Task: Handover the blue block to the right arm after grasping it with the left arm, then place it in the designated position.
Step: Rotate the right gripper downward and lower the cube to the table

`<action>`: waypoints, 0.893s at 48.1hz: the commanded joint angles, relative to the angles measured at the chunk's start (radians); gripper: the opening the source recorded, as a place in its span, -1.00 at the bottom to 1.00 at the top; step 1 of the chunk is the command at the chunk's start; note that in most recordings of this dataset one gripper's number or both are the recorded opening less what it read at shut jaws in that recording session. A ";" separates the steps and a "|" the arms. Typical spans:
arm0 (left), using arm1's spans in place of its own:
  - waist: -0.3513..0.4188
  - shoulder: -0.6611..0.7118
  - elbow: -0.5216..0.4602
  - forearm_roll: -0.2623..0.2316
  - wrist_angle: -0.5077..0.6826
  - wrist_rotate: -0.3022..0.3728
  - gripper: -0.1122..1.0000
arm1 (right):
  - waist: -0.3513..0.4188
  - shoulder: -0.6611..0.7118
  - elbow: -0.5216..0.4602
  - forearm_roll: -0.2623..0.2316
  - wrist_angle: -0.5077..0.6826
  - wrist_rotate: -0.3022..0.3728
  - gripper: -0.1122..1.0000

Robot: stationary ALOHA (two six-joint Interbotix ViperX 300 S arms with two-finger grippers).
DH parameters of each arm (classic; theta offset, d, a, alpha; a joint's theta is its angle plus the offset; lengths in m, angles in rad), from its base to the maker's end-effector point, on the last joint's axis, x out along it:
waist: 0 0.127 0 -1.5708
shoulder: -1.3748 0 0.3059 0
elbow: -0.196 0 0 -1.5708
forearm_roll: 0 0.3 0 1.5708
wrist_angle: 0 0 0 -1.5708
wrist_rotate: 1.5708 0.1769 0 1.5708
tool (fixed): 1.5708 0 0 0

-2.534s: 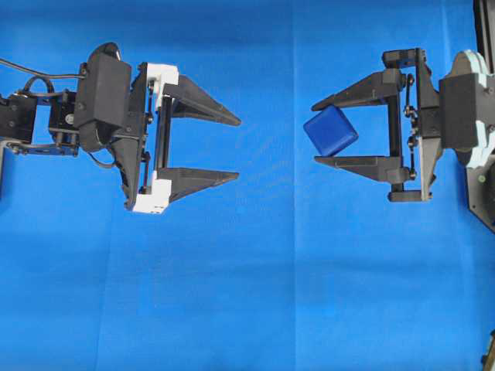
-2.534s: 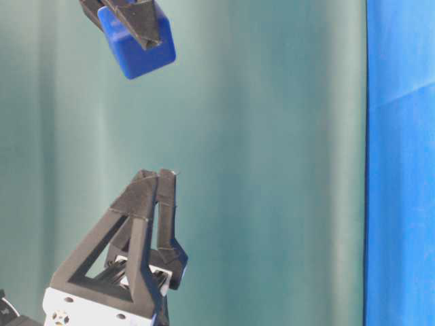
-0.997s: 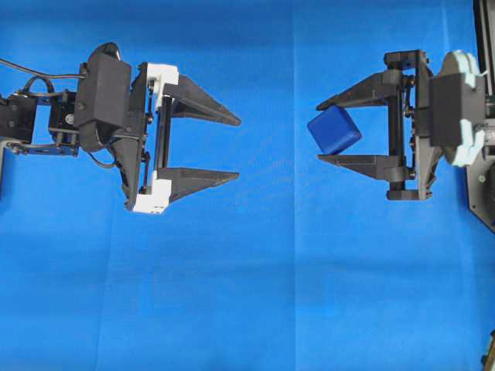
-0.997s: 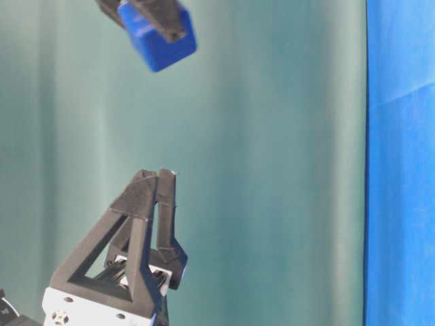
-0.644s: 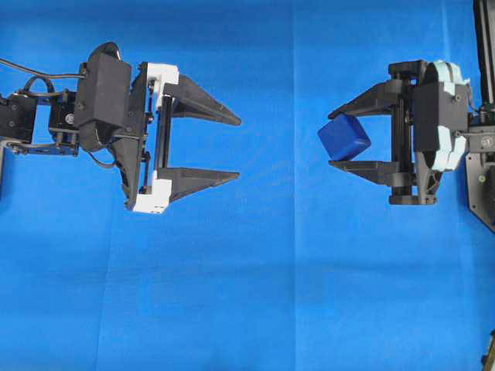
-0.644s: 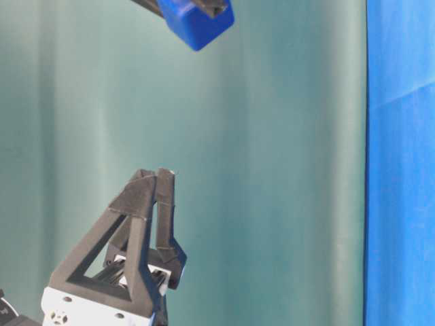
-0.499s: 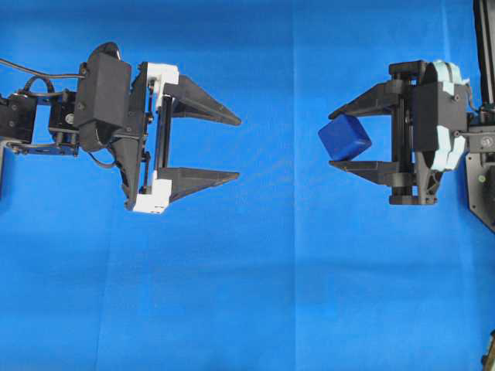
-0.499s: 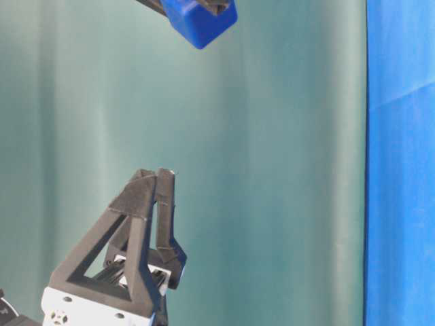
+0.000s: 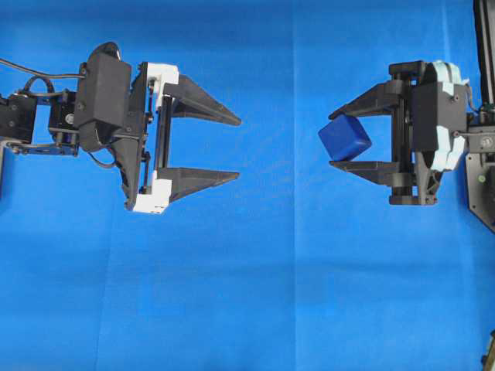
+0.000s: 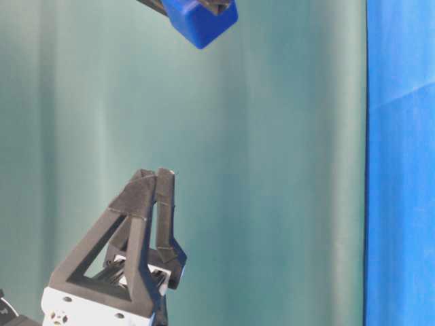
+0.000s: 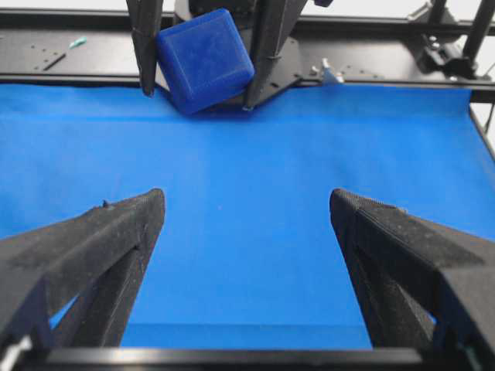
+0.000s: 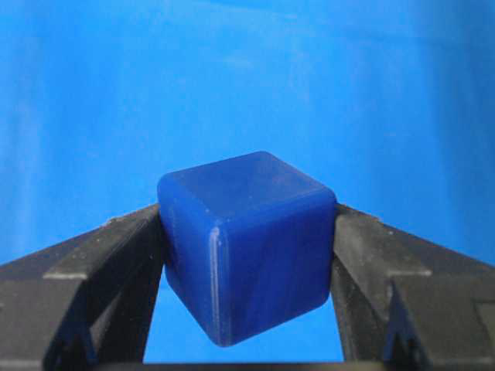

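Observation:
Next, I release the blue block from my right gripper on the blue cloth just ahead of my left gripper's fingertips (image 9: 266, 195). The blue block is held above the cloth now.
The blue block (image 9: 345, 138) is a small dark-blue cube, tilted, clamped between the two black fingers of my right gripper (image 9: 334, 138) at the right of the overhead view. In the right wrist view the blue block (image 12: 247, 243) fills the gap between the fingers (image 12: 116, 263), above the cloth. It also shows at the top of the table-level view, blue block (image 10: 200, 20). My left gripper (image 9: 237, 149), with the white bracket, stands open and empty at the left, fingers pointing toward the block, well apart from it. In the left wrist view the blue block (image 11: 203, 58) hangs ahead between the right arm's fingers.
A blue cloth (image 9: 255, 294) covers the whole table. A black frame (image 11: 387, 58) runs along the table's far edge in the left wrist view. Black hardware (image 9: 483, 193) of the right arm's base stands at the right edge.
The right gripper has drawn back to the right and turned at the wrist with the block in it, then settled. The left gripper has stayed still and open.

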 commanded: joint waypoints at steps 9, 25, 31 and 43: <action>-0.002 -0.014 -0.028 0.002 -0.009 0.002 0.85 | 0.002 0.074 -0.028 0.002 -0.048 0.002 0.14; -0.002 -0.014 -0.028 0.002 -0.009 0.002 0.85 | 0.002 0.242 -0.041 0.002 -0.189 0.003 0.14; -0.002 -0.014 -0.028 0.002 -0.009 0.002 0.85 | -0.002 0.305 -0.057 0.002 -0.216 0.017 0.14; -0.002 -0.014 -0.028 0.002 -0.009 0.002 0.85 | -0.017 0.451 -0.081 0.002 -0.284 0.057 0.14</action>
